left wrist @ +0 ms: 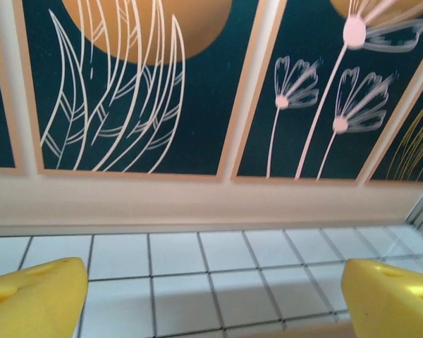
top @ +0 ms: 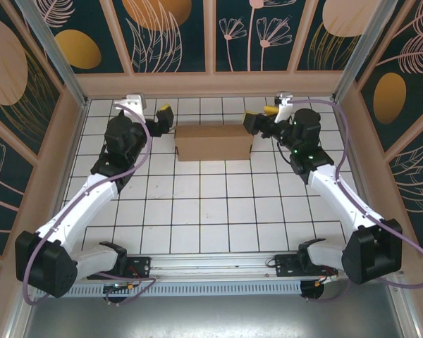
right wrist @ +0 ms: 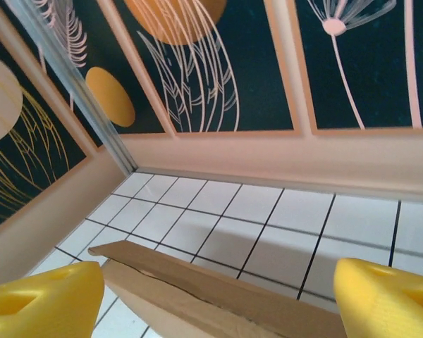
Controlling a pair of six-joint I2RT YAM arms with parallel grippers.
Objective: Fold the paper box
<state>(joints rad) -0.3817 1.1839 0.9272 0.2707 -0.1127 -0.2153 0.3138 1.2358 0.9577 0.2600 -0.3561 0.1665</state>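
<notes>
I will turn my left gripper in and pinch the back flap's corner (top: pixel 176 128) against the paper box, because that flap stands apart from the box's top edge.
The paper box (top: pixel 213 143) is plain brown cardboard, standing closed as a shallow rectangular box on the white tiles near the back wall. My left gripper (top: pixel 162 121) hovers just off its left end, and my right gripper (top: pixel 257 121) just off its right end. In the left wrist view the yellow fingers (left wrist: pixel 32 298) stand far apart with bare tiles between them, so the left gripper (left wrist: pixel 211 306) is open. In the right wrist view the box's top edge (right wrist: pixel 197 285) runs below the wide-spread yellow fingers (right wrist: pixel 386 301) of the open right gripper (right wrist: pixel 215 306).
The tiled floor (top: pixel 211 211) is walled by patterned panels, with the back wall (top: pixel 211 83) close behind the box. Aluminium posts stand in the back corners (top: pixel 49 49). Both arm bases sit at the near edge (top: pixel 211 266).
</notes>
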